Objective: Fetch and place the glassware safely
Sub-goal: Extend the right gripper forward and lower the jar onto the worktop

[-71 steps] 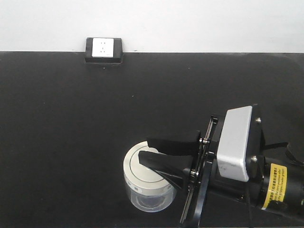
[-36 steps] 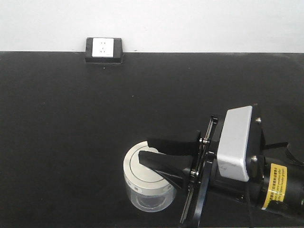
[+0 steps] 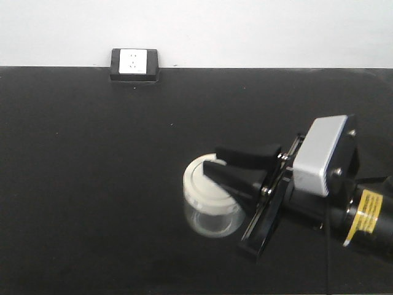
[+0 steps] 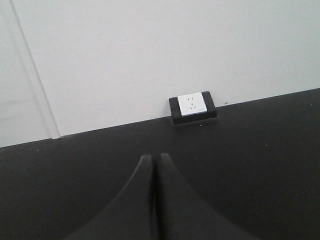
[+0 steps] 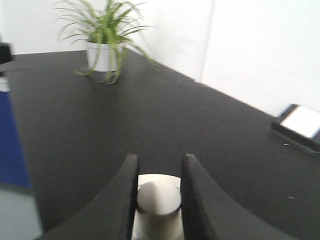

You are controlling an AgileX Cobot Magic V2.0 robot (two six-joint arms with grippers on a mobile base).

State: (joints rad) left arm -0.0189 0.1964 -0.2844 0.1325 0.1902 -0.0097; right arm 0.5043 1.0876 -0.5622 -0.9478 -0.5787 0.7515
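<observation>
The glassware, now held above the table, will go down from my right gripper onto the open middle of the black table [image 3: 209, 184], where I should set it well out from the black box.
The glassware [image 3: 209, 206], a small clear jar with a cream-white lid, is at the middle of the black table [image 3: 92, 184]. My right gripper [image 3: 212, 158] reaches in from the right and is shut on the lid's central knob [image 5: 159, 197]. In the right wrist view the knob fills the gap between the two black fingers [image 5: 127, 185]. The glass body hangs below the lid, and I cannot tell whether it touches the table. In its own wrist view my left gripper [image 4: 153, 158] is shut with nothing in it, low over bare table.
A black box with a white socket face [image 3: 134, 64] stands at the table's far edge against the white wall. A potted green plant [image 5: 106, 42] stands on the table far ahead in the right wrist view. A blue object [image 5: 10, 140] stands at that view's left edge.
My right gripper has carried the jar to the right and farther back on the table, still shut on the lid knob. The socket box has not moved.
</observation>
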